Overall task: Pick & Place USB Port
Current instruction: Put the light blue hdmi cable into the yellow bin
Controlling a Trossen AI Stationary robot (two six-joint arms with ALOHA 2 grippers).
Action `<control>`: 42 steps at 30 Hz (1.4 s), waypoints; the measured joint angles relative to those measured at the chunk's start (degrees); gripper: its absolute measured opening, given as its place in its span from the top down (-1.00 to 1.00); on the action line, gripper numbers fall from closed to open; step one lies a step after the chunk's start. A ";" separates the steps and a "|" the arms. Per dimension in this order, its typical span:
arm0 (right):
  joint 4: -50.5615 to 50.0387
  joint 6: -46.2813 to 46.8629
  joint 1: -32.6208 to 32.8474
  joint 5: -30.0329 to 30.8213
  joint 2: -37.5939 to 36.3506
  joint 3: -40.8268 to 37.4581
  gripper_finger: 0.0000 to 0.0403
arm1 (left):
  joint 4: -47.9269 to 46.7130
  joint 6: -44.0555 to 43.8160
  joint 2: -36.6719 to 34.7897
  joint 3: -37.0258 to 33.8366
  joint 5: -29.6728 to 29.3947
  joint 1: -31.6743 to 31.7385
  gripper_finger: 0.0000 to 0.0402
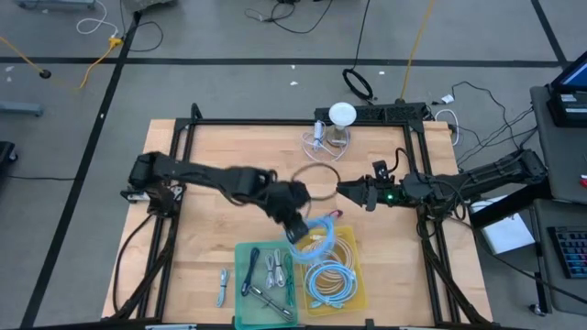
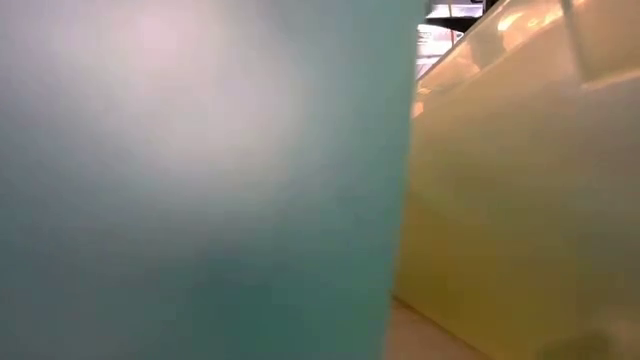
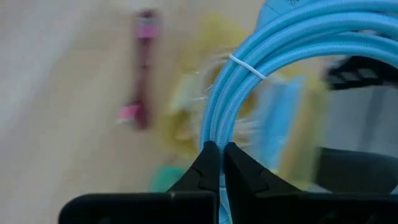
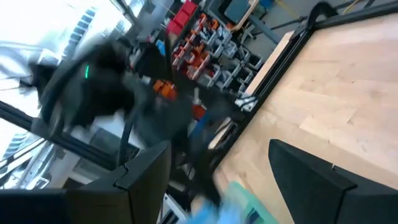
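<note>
Next, my left gripper lets go of the light-blue coil on the beige cable at the yellow tray's far end [image 1: 327, 256] [image 3: 231, 107].
My left gripper [image 1: 295, 229] reaches in from the table's left to the middle and is shut on a coil of light-blue cable [image 1: 316, 235] over the far corner of the yellow tray [image 1: 353, 240]. In the left wrist view the coil [image 3: 292, 37], bound by a white tie [image 3: 245, 65], curves up from the gripper [image 3: 217, 148]. More blue cable [image 1: 328, 280] lies in the yellow tray. My right gripper [image 1: 350, 190] waits open to the right of centre, touching nothing; its fingers [image 4: 221, 155] stand wide apart. My left gripper pinches the blue coil's bundled strands [image 3: 214, 127] between its two fingertips [image 3: 208, 155], which lie across the strands. The coil loops away beyond the fingers. Whether its far side rests on the yellow tray, I cannot tell.
A green tray [image 1: 246, 261] with dark cables sits left of the yellow one, and a small bundled cable lies beside it. A small bundled red-pink cable lies near centre; a thin ring there is my left arm's own cable. A white round object [image 1: 342, 115] stands at the far edge. Tray walls [image 2: 200, 180] block the low view.
</note>
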 joint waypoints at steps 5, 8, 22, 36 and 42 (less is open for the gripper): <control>-0.22 -0.80 -1.37 -0.09 -1.11 0.00 -0.32 | 8.83 -3.23 5.52 0.01 4.93 -0.74 0.98; -0.26 -1.31 -1.46 0.01 -1.61 0.00 -0.32 | 9.70 -3.90 8.55 -0.01 6.99 -0.20 0.98; -0.11 -1.38 -1.44 0.04 -1.55 -0.02 -0.32 | 14.12 -5.55 12.22 -0.01 9.11 1.94 0.98; 0.44 -1.47 -1.37 -0.09 -1.50 -0.04 -0.32 | 14.91 -2.96 16.81 0.01 9.90 -0.29 0.98; 0.66 -1.34 -1.14 0.00 -1.53 -0.04 -0.32 | 10.90 0.62 17.05 1.11 3.98 0.46 0.98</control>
